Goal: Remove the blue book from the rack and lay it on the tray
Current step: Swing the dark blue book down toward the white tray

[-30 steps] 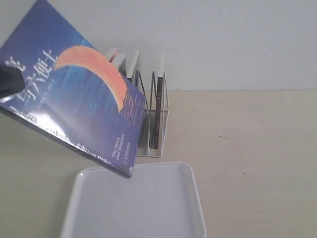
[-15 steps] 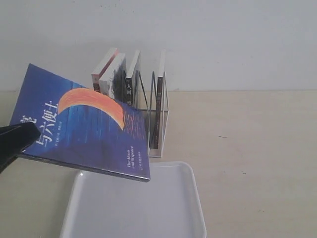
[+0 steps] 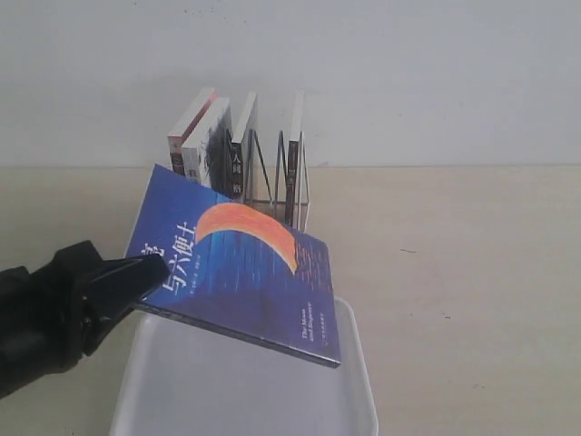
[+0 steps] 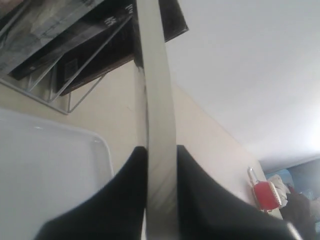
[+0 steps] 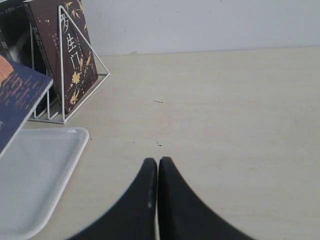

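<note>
Next, my left gripper lets go of the blue book on the far part of the white tray [image 3: 278,340] [image 4: 52,165], near the rack.
The blue book [image 3: 245,268], dark blue with an orange crescent, hangs tilted over the back part of the white tray [image 3: 354,400]. My left gripper [image 3: 150,272] is shut on its left edge. In the left wrist view the book's pale page edge [image 4: 157,125] runs between the two black fingers [image 4: 125,190], with my left gripper [image 4: 161,150] clamped on it. The white wire rack [image 3: 304,195] stands behind the tray with several books in it. My right gripper [image 5: 158,162] is shut and empty above the bare table; the book's corner [image 5: 20,100] shows in its view.
A dark-covered book [image 5: 67,50] leans in the rack's [image 5: 62,75] end slot. The tray's corner [image 5: 75,137] lies near it. A red object [image 4: 265,192] rests far off on the table. A pale wall rises behind the rack.
My left gripper has carried the blue book down and to the right, from high at the left over the tray, flattening its tilt. The arm now shows at lower left.
</note>
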